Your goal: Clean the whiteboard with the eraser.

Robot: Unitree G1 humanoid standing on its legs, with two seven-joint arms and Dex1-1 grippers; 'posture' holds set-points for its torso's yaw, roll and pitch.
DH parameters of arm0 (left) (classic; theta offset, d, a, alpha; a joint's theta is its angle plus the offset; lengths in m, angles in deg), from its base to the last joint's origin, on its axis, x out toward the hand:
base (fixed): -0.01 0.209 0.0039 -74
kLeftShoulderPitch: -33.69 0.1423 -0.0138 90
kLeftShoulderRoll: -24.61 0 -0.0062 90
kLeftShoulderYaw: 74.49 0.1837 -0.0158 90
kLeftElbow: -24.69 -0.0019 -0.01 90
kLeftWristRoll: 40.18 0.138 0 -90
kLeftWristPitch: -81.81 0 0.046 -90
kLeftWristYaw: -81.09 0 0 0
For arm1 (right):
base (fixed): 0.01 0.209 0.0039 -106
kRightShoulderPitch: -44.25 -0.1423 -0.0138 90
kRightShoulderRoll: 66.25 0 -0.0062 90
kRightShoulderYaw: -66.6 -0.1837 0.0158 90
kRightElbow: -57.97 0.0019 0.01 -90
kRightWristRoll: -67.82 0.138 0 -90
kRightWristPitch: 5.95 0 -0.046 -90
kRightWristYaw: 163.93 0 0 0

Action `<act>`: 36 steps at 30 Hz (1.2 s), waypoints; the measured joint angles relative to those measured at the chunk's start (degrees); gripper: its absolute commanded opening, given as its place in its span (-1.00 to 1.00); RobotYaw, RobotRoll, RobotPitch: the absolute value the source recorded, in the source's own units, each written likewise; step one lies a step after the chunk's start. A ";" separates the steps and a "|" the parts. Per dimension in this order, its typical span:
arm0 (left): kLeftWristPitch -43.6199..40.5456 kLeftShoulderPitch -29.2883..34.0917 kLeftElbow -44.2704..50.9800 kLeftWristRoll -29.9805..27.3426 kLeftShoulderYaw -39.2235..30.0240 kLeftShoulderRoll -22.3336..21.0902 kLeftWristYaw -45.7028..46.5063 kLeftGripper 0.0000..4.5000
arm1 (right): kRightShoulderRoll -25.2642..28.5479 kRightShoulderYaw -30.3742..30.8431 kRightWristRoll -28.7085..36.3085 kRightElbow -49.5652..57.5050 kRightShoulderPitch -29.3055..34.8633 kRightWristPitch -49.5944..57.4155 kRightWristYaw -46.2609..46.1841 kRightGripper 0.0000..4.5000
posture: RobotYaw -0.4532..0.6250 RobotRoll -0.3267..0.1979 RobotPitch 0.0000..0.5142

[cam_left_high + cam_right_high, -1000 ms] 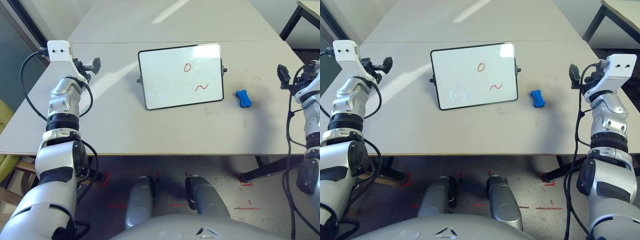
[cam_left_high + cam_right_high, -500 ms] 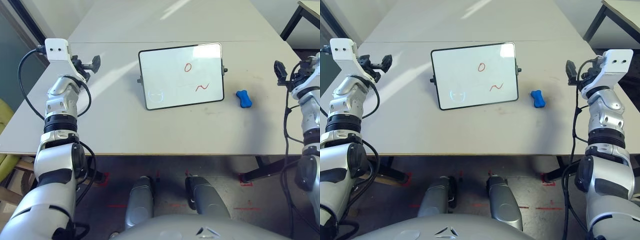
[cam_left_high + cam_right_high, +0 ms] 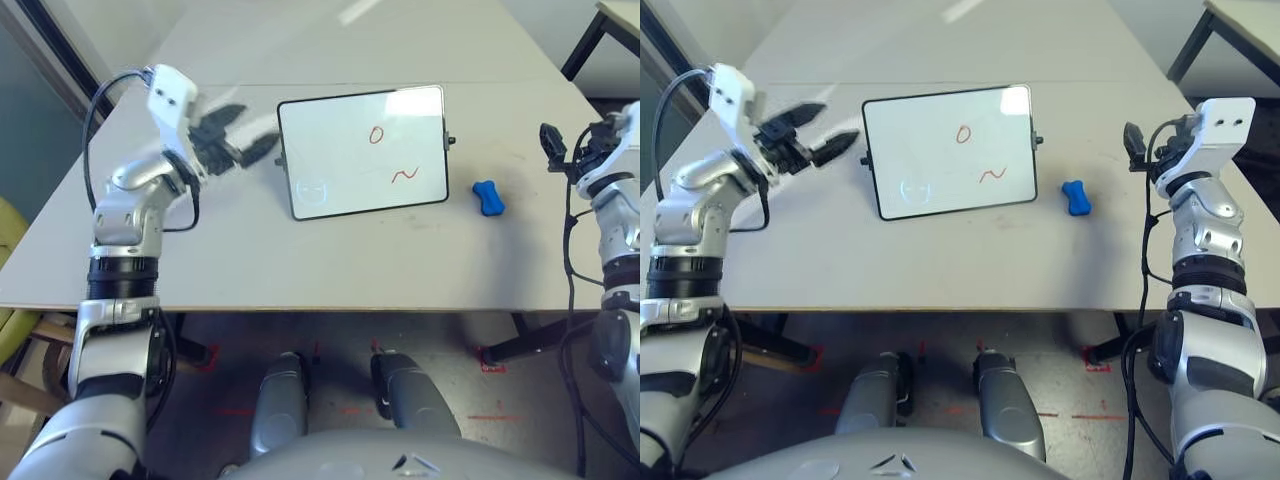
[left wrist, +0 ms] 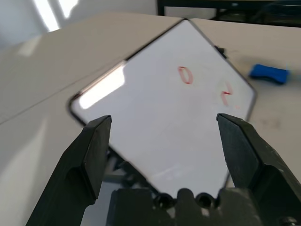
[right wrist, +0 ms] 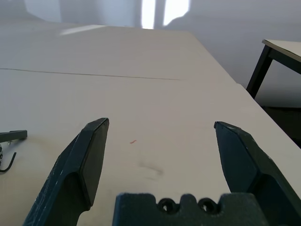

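Next, my right gripper moves next to the narrow middle (image 3: 488, 198) of the blue eraser next to the whiteboard and closes there.
The whiteboard (image 3: 362, 152) lies on the table's far middle with a red "0" and a red squiggle on it. In the left wrist view the whiteboard (image 4: 160, 108) sits between my fingers' line of sight. The blue eraser (image 3: 487, 196) rests on the table just right of the board, and the eraser (image 4: 269, 73) is seen beyond the board's far side. My left gripper (image 3: 838, 122) hovers open beside the board's left edge, holding nothing. My right gripper (image 3: 1133, 143) stands open and empty over the table, right of the eraser.
The grey table (image 3: 300, 260) has a front edge close to my body and a seam across its far part. Another table's dark leg (image 3: 1185, 45) stands at the back right. Bare tabletop lies ahead of the right gripper (image 5: 162, 141).
My left arm has swung right and forward, bringing its gripper from the table's left side up to the board's left edge. The right gripper has edged slightly left.
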 measured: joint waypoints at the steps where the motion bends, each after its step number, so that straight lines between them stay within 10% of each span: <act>1: -0.04 0.00 0.21 0.06 0.81 0.02 -0.59 1.00 | 0.07 0.02 -0.01 0.03 0.00 0.24 0.01 0.99 | -0.48 0.25 -0.64; 11: 1.32 -0.05 -1.20 4.47 6.41 1.39 -1.23 1.00 | 3.78 3.89 -1.97 8.49 -0.24 16.67 -0.03 0.99 | -0.56 0.25 -0.63; 24: 3.82 -1.73 -5.49 8.83 8.33 3.77 -0.82 1.00 | 9.41 15.53 -0.63 32.84 -6.68 75.48 1.23 0.99 | -0.60 0.25 -0.60; 36: 3.94 -2.15 -5.14 9.56 8.79 4.39 -0.80 1.00 | 3.67 21.65 -0.96 33.37 -9.46 82.49 0.68 0.99 | -0.57 0.25 -0.59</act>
